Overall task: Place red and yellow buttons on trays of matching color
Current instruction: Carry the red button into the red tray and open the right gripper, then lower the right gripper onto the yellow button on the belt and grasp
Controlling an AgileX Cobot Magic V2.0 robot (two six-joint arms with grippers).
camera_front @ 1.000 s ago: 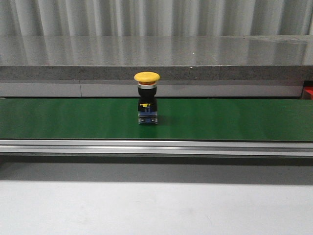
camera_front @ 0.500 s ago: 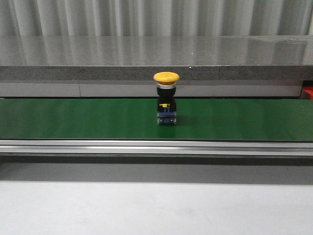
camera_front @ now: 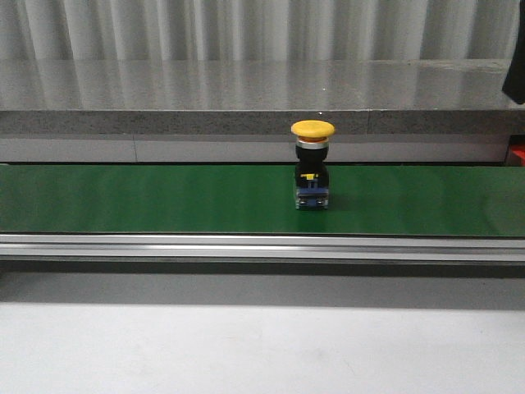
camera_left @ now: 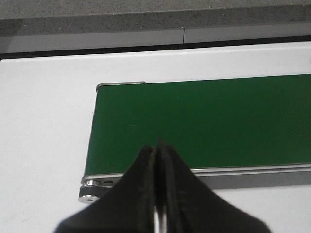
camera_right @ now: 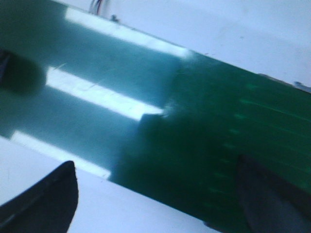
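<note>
I will close my right gripper on the yellow button's black body [camera_front: 311, 167], just below its yellow cap, while the button stands on the green conveyor belt.
A yellow button [camera_front: 312, 130], a yellow mushroom cap on a black and blue body, stands upright on the green conveyor belt [camera_front: 148, 201], a little right of centre in the front view. My left gripper [camera_left: 158, 146] is shut and empty, over the end of the belt [camera_left: 204, 121]. My right gripper [camera_right: 155, 165] is open and empty, its fingers wide apart over the near edge of the belt [camera_right: 209, 141]; that view is blurred. Of the wrist views, only the right shows the button, a bit of it at the left edge. No red button and no whole tray are in view.
A grey stone ledge [camera_front: 246, 90] runs behind the belt and a metal rail [camera_front: 246, 245] along its front. A small red piece [camera_front: 517, 154] shows at the far right edge. A dark part [camera_front: 515, 78] hangs at the upper right.
The yellow button has ridden the belt to the right, from left of centre to right of centre. A dark part has come into view at the upper right.
</note>
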